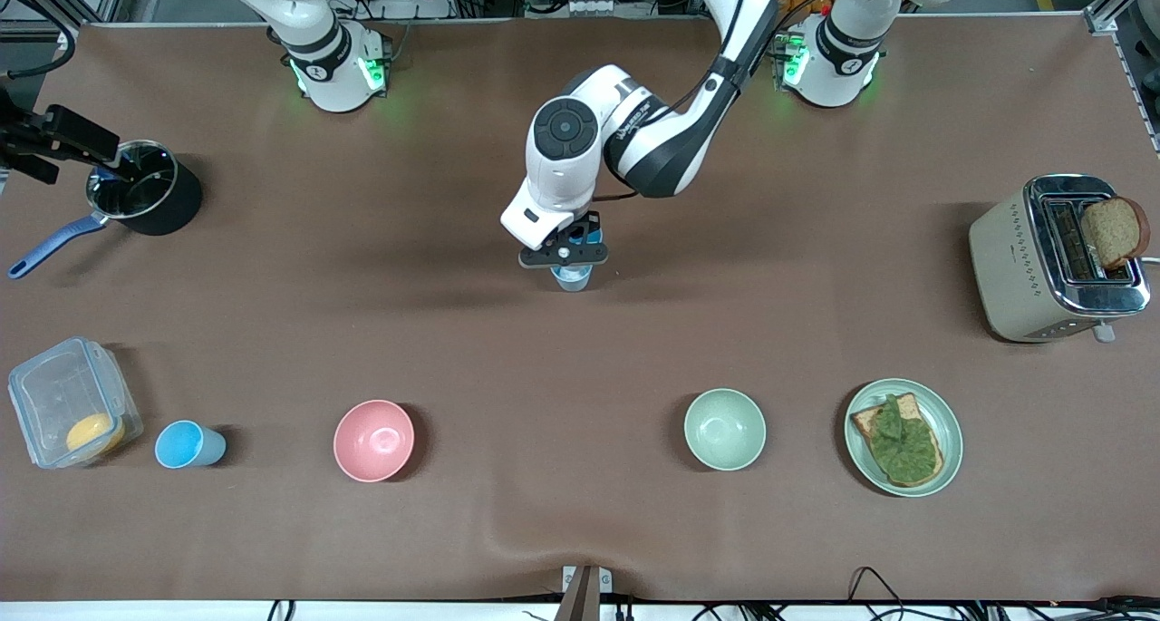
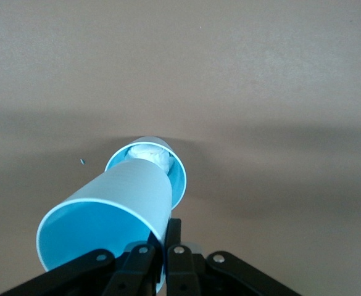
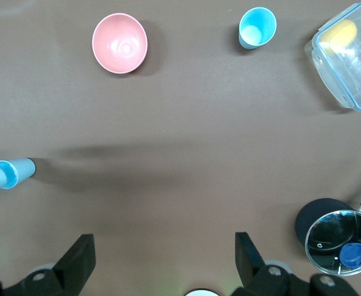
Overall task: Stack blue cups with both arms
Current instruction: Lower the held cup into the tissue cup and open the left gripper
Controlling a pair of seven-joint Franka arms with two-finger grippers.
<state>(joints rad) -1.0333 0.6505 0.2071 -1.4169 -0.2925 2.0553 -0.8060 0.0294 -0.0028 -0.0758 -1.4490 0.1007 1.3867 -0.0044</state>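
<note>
Next, my left gripper releases the light-blue cup inside the standing blue cup [image 1: 572,274] [image 2: 153,165] that has the white bit in it.
My left gripper [image 1: 564,253] is at the middle of the table, shut on the wall of a light-blue cup [image 2: 109,213] near its rim. It holds that cup tilted, its base at the mouth of a second blue cup [image 2: 179,174] that stands on the table with a white bit inside. In the front view only a bit of blue cup [image 1: 572,278] shows under the gripper. Another blue cup [image 1: 188,444] stands beside the clear container, also in the right wrist view [image 3: 257,28]. My right gripper [image 3: 166,246] is open and empty, high over the right arm's end of the table.
A pink bowl [image 1: 373,440] and a pale green bowl [image 1: 724,429] stand near the front camera. A clear container [image 1: 68,403] and a black pot [image 1: 145,195] are at the right arm's end. A toaster [image 1: 1056,258] and a plate [image 1: 947,422] with toast are at the left arm's end.
</note>
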